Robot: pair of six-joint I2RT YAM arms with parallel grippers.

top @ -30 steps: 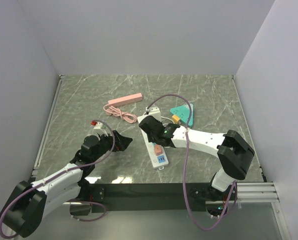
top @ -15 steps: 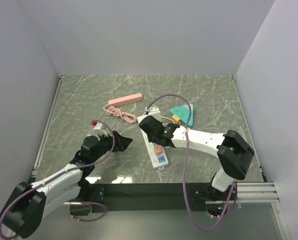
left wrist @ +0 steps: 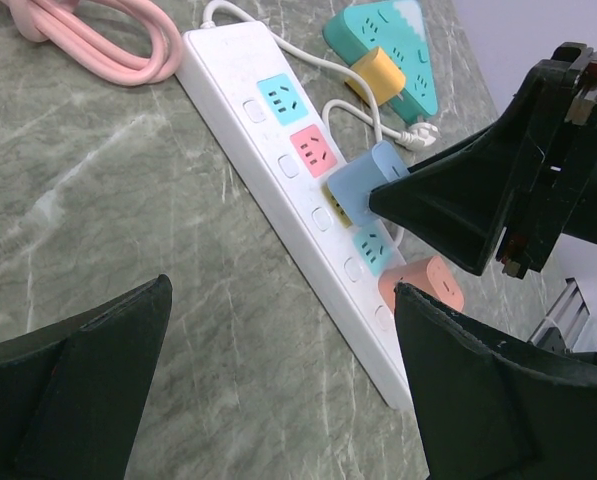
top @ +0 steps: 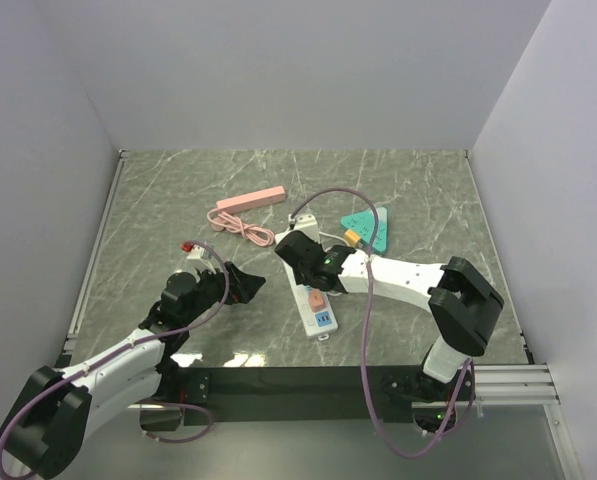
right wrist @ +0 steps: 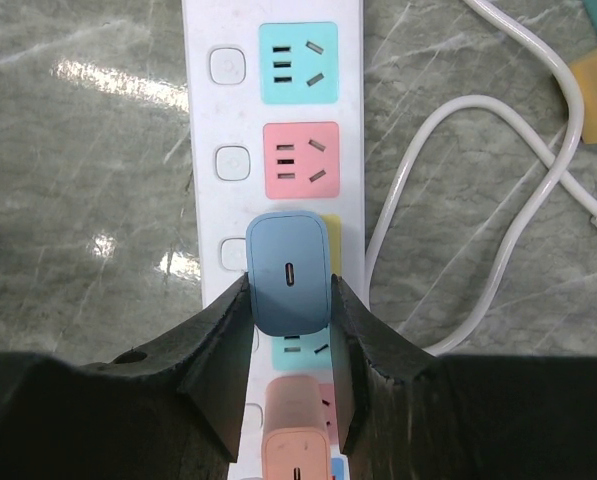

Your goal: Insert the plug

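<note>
Next, my right gripper releases the blue plug, now over the yellow socket, in the yellow socket of the white power strip (top: 301,271) (right wrist: 304,251).
A white power strip (right wrist: 278,100) with coloured sockets lies on the marble table; it also shows in the top view (top: 311,295) and the left wrist view (left wrist: 278,200). My right gripper (right wrist: 289,300) is shut on a blue plug (right wrist: 289,272) that sits over the yellow socket (right wrist: 330,245); the same plug shows in the left wrist view (left wrist: 363,185). An orange plug (right wrist: 296,440) sits in the strip just nearer, also visible in the left wrist view (left wrist: 423,285). My left gripper (left wrist: 278,390) is open and empty, left of the strip (top: 243,282).
A pink strip (top: 251,199) with its coiled pink cable (top: 240,227) lies behind. A teal triangular adapter (top: 366,229) with a yellow plug (top: 353,238) sits right of the strip. The strip's white cord (right wrist: 498,160) loops beside it.
My right gripper with the blue plug has shifted slightly left and back along the strip. The left arm has barely moved.
</note>
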